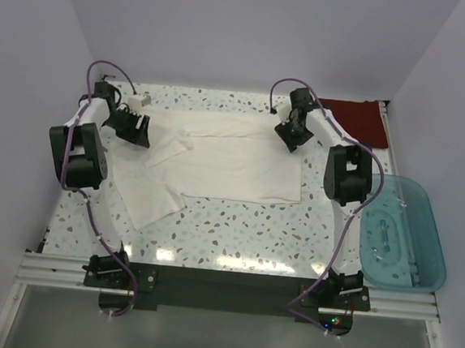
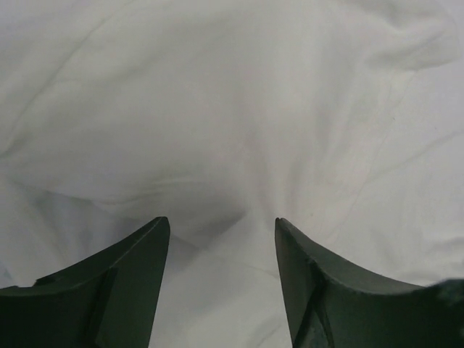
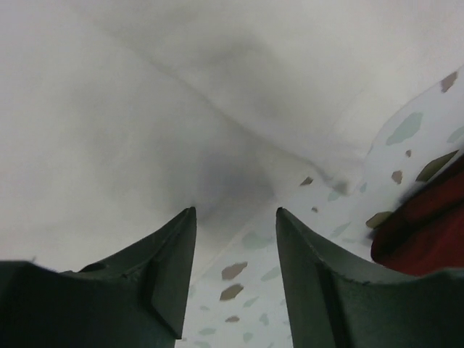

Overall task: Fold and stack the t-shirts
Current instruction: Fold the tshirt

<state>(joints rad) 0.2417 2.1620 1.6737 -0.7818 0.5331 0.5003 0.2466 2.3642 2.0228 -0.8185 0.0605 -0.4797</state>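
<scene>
I will move my left gripper to the near sleeve's outer edge [image 1: 128, 204] on the white t-shirt next and close it there, to fold it toward the back.
A large white t-shirt [image 1: 217, 160] lies spread across the middle of the table, with one part folded out toward the front left. A dark red folded t-shirt [image 1: 353, 119] rests at the back right corner. My left gripper [image 1: 130, 128] hovers over the white shirt's far left edge. In the left wrist view its jaws [image 2: 222, 225] stand open over wrinkled white cloth [image 2: 239, 109]. My right gripper [image 1: 291, 137] is at the shirt's far right edge. It [image 3: 235, 214] is open, straddling the cloth's border [image 3: 145, 130] and the speckled tabletop, with the red shirt [image 3: 428, 225] just to its right.
A translucent teal bin [image 1: 402, 234] stands off the table's right side. The speckled table [image 1: 235, 235] shows bare in front of the white shirt. White walls close in the left, back and right sides.
</scene>
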